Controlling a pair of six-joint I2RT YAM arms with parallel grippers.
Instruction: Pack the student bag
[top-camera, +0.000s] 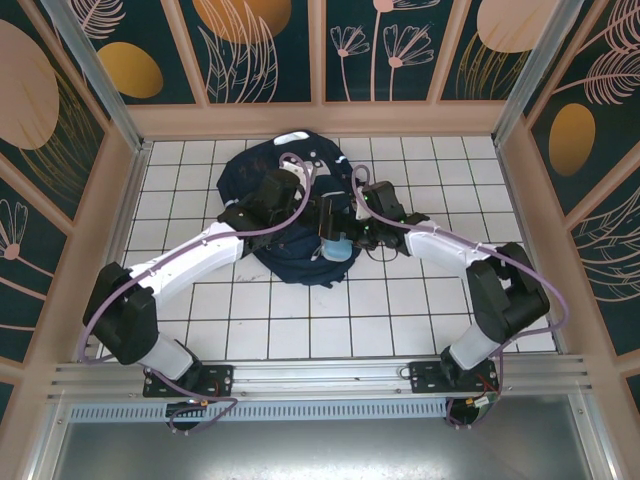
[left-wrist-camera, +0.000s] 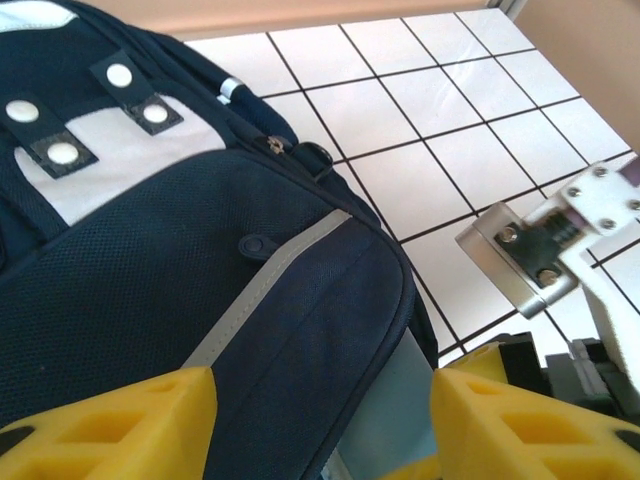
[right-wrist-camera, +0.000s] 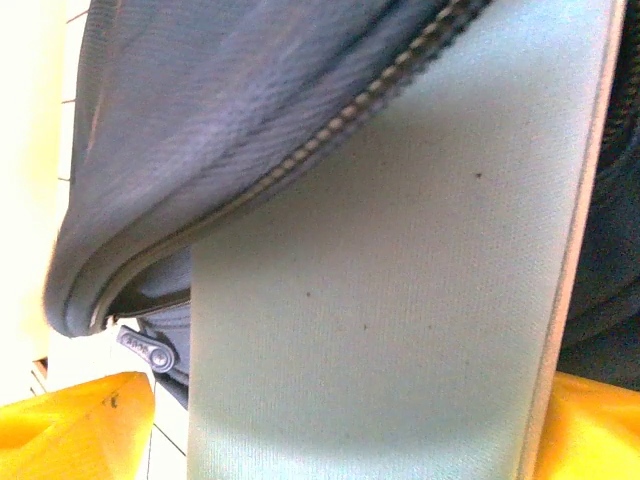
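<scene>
The flap covers the light blue case, so the robot's left gripper needs to hold the flap up while its right gripper takes the case's end (top-camera: 337, 250) and slides it in.
The student bag (top-camera: 262, 178), dark navy with grey-white patches, lies on the white tiled table at the middle back. In the left wrist view its flap (left-wrist-camera: 300, 330) with a grey stripe runs between the yellow fingers (left-wrist-camera: 110, 425) of my left gripper (left-wrist-camera: 322, 420), which is open above it. My right gripper (right-wrist-camera: 345, 430) is open too. Its yellow fingers (right-wrist-camera: 70, 425) stand wide on either side of a pale grey panel (right-wrist-camera: 400, 280) below the open zip (right-wrist-camera: 330, 130). Seen from the top, both grippers (top-camera: 322, 222) (top-camera: 355, 228) meet at the bag's near right edge.
The white tiled table (top-camera: 300, 320) is walled by tan-framed dark teal panels on the left, right and back. The right arm's metal wrist part (left-wrist-camera: 545, 255) hangs close to the right of my left gripper. Both arms reach in from the near rail (top-camera: 320, 375).
</scene>
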